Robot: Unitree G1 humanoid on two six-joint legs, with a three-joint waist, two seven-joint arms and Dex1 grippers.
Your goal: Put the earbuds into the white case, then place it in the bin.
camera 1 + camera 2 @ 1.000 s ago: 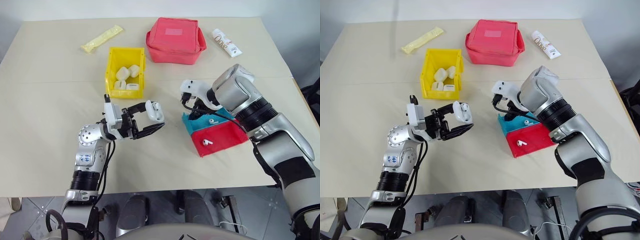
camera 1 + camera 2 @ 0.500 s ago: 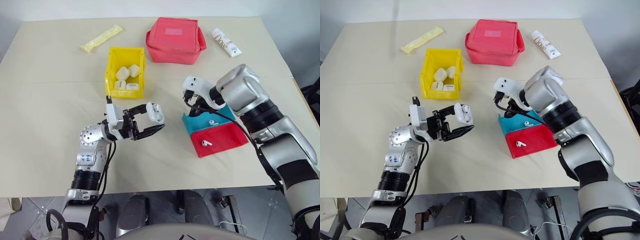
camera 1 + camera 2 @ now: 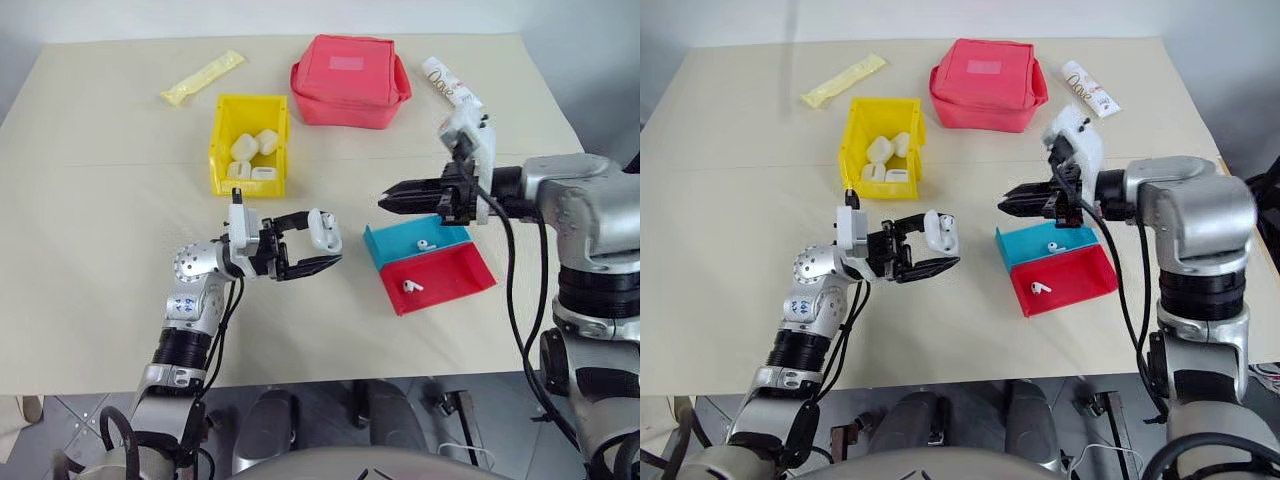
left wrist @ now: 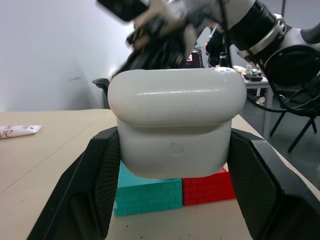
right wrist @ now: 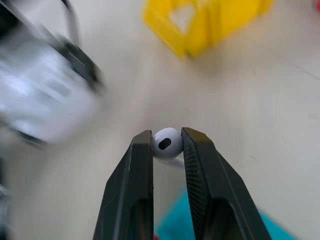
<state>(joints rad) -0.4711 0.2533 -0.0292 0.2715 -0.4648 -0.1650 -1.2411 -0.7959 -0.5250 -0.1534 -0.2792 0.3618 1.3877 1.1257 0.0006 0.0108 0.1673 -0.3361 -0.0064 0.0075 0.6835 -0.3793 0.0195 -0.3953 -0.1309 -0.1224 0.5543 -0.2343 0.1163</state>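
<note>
The robot's right gripper should release the earbud in the empty slot of the white case [image 3: 332, 238] that the left gripper holds.
My left gripper [image 3: 326, 246] is shut on the white case [image 3: 318, 230] and holds it above the table's middle; in the left wrist view the case [image 4: 175, 115] sits between both black fingers [image 4: 100, 172]. To its right, my right gripper [image 3: 386, 201] hovers above the trays and points left toward the case. It is shut on one small white earbud [image 5: 167, 142]. One earbud [image 3: 427, 243] lies in the blue tray and another earbud [image 3: 412, 286] in the red tray. Behind the case stands the yellow bin [image 3: 218, 140], holding several off-white cases.
The blue tray [image 3: 395, 245] and red tray [image 3: 455, 272] sit side by side below my right gripper. At the back lie a red fabric pouch [image 3: 350, 80], a yellow sachet [image 3: 203, 77] and a white tube [image 3: 450, 85].
My right gripper has lifted off the trays, drawn back and turned, so it now points left toward the case. The left gripper with the case has stayed nearly still.
</note>
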